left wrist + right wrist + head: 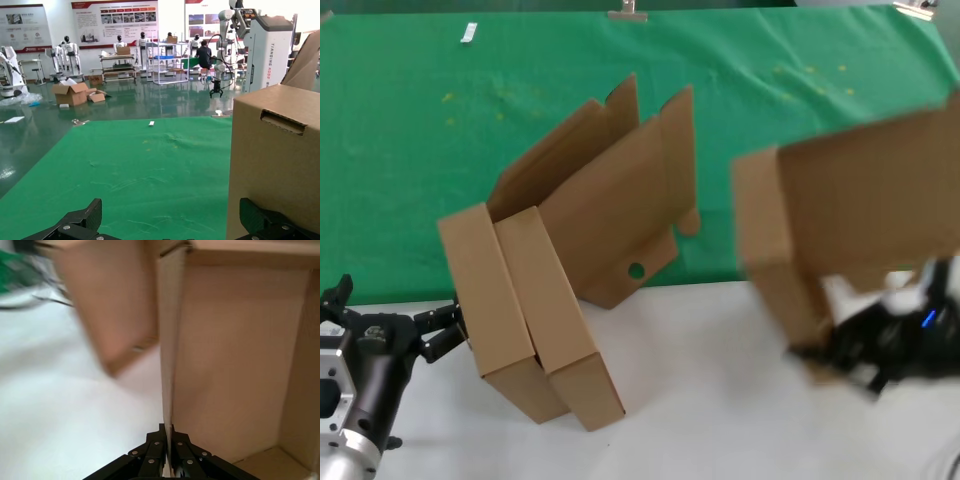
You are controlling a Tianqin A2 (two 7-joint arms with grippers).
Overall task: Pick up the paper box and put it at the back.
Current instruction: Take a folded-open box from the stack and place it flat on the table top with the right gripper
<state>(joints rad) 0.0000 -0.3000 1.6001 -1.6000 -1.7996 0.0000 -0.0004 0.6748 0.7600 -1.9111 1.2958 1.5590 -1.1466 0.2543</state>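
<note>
I need to release the open paper box with my right gripper on the green cloth (897,218) just behind the white tabletop. The box is now tilted above the white table.
My right gripper (830,345) is shut on the side wall of an open brown paper box (850,200) and holds it tilted above the white table at the right, its top over the green cloth (420,180). In the right wrist view the fingers (156,450) pinch the thin cardboard wall (170,355). Two more identical boxes (555,290) lean together on the table's left half, lids open over the cloth. My left gripper (440,330) is open just left of them; the nearest box (275,165) stands against one fingertip (257,217).
The white tabletop (700,400) lies in front, the green cloth behind it. A small white object (468,33) and a metal clip (628,12) lie at the cloth's far edge. Beyond is a hall with robots and shelves.
</note>
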